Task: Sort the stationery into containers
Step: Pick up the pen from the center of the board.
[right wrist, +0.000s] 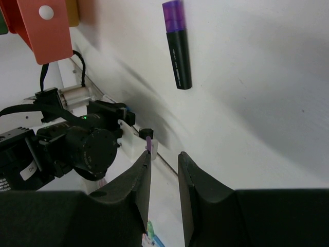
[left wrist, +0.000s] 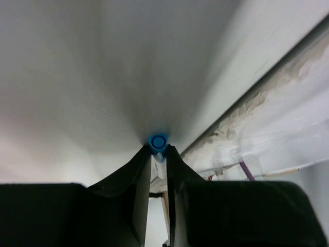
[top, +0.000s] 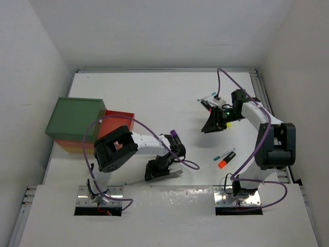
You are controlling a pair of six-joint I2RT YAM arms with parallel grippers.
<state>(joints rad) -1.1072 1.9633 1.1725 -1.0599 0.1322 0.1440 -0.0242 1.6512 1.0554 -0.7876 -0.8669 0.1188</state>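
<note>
The robot's left gripper has its fingers pinching the pen at its blue cap, so it should open them and take its white body (left wrist: 160,168) before carrying it to the red-orange container.
My left gripper (top: 156,172) is low over the table near its front edge. In the left wrist view it (left wrist: 159,150) is shut on a white pen with a blue cap (left wrist: 158,141), which sticks out past the fingertips. A purple highlighter (top: 175,135) (right wrist: 177,47) lies just beyond the left arm. My right gripper (top: 208,127) (right wrist: 164,157) hovers at the right middle, open, with nothing between its fingers. A green-capped pen (top: 224,154) and an orange highlighter (top: 226,161) lie near the right arm. The dark green container (top: 77,116), red-orange container (top: 121,122) and a yellow one (top: 72,150) stand at the left.
More stationery (top: 207,102) lies behind the right gripper, partly hidden by it. Purple cables loop over both arms. A metal rail (top: 259,87) runs along the table's right edge. The table's front edge (left wrist: 247,103) shows close to the left gripper.
</note>
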